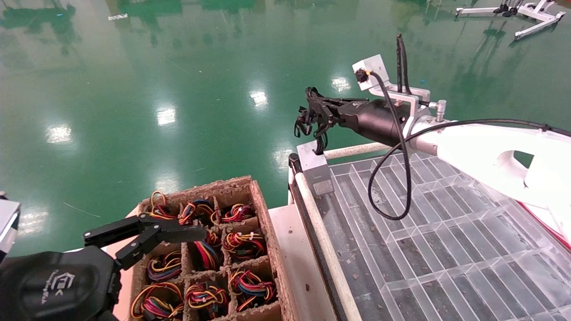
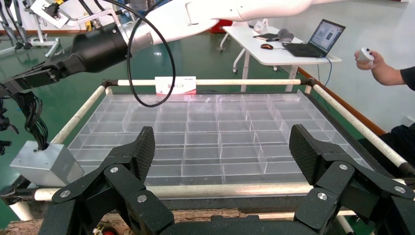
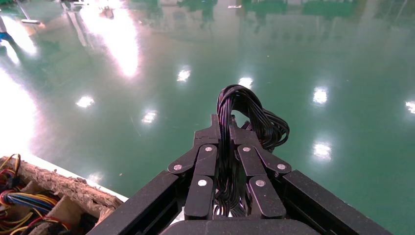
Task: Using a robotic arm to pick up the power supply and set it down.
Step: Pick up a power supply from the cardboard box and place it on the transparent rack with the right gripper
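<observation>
Next, my right gripper releases the power supply in the clear tray's corner compartment (image 1: 324, 204), just inside the spot where the white rails meet. The power supply is now at the frame's far left corner.
The power supply (image 1: 314, 171) is a small silver-grey metal box at the far-left corner of the clear tray's frame; the left wrist view shows it too (image 2: 46, 161). Its bundled black cord (image 3: 254, 112) rises from the box into my right gripper (image 1: 312, 117), which is shut on the cord above the box (image 3: 222, 125). I cannot tell whether the box rests on the frame or hangs just over it. The robotic arm (image 1: 482, 147), white with a looped black cable, reaches in from the right. My left gripper (image 1: 147, 227) is open and holds nothing (image 2: 222, 147); it hovers over the cardboard crate.
A cardboard crate (image 1: 263, 209) of red, yellow and blue wire coils stands at the lower left. A clear compartment tray (image 1: 446, 232) inside white rails (image 1: 321, 232) fills the right. Beyond it are a table with a laptop (image 2: 318, 39) and a person's hand (image 2: 377, 68).
</observation>
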Available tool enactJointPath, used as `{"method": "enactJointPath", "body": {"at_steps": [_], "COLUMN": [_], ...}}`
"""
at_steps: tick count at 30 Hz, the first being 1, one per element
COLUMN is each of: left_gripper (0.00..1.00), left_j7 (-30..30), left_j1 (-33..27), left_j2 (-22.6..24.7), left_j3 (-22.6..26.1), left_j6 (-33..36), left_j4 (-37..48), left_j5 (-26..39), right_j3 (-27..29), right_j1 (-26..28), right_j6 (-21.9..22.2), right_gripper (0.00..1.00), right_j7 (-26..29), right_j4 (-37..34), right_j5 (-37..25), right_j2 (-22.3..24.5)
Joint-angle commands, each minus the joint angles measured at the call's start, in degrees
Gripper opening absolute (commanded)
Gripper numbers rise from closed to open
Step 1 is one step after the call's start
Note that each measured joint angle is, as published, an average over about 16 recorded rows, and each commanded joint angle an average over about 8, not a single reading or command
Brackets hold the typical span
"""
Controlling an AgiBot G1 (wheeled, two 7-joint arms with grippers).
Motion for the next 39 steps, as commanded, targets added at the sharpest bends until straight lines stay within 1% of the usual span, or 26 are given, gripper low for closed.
{"method": "enactJointPath", "body": {"at_steps": [1, 14, 23, 25, 26, 28, 32, 33, 34, 36, 39], "left_gripper": [1.00, 1.00, 1.00, 1.00, 1.00, 1.00, 1.00, 1.00, 1.00, 1.00, 1.00], "left_j7": [0.0, 0.0, 0.0, 0.0, 0.0, 0.0, 0.0, 0.0, 0.0, 0.0, 0.0], "left_j1": [0.0, 0.0, 0.0, 0.0, 0.0, 0.0, 0.0, 0.0, 0.0, 0.0, 0.0], "left_j2": [0.0, 0.0, 0.0, 0.0, 0.0, 0.0, 0.0, 0.0, 0.0, 0.0, 0.0], "left_j3": [0.0, 0.0, 0.0, 0.0, 0.0, 0.0, 0.0, 0.0, 0.0, 0.0, 0.0], "left_j6": [0.0, 0.0, 0.0, 0.0, 0.0, 0.0, 0.0, 0.0, 0.0, 0.0, 0.0], "left_j4": [0.0, 0.0, 0.0, 0.0, 0.0, 0.0, 0.0, 0.0, 0.0, 0.0, 0.0], "left_j5": [0.0, 0.0, 0.0, 0.0, 0.0, 0.0, 0.0, 0.0, 0.0, 0.0, 0.0], "right_j3": [0.1, 0.7, 0.9, 0.9, 0.9, 0.9, 0.9, 0.9, 0.9, 0.9, 0.9], "right_j1": [-0.2, -1.9, -2.5, -2.8, -2.9, -3.2, -3.7, -3.8, -3.9, -4.0, -4.0], "right_j6": [0.3, 1.5, 1.2, 1.3, 1.4, 1.5, 2.1, 2.1, 2.2, 2.3, 2.3], "right_gripper": [0.00, 0.00, 0.00, 0.03, 0.09, 0.26, 0.75, 0.85, 0.92, 0.99, 1.00], "right_j7": [0.2, 0.6, 0.6, 0.5, 0.4, 0.2, -0.1, -0.1, -0.2, -0.2, -0.2], "right_j4": [-0.1, -0.1, 0.2, 0.1, 0.1, 0.1, 0.0, 0.0, 0.0, 0.0, 0.0], "right_j5": [0.1, 1.0, 1.3, 1.2, 1.2, 1.3, 1.3, 1.4, 1.4, 1.4, 1.4], "right_j2": [-0.2, 0.5, 0.8, 0.8, 0.8, 0.9, 1.0, 1.0, 1.0, 1.0, 1.0]}}
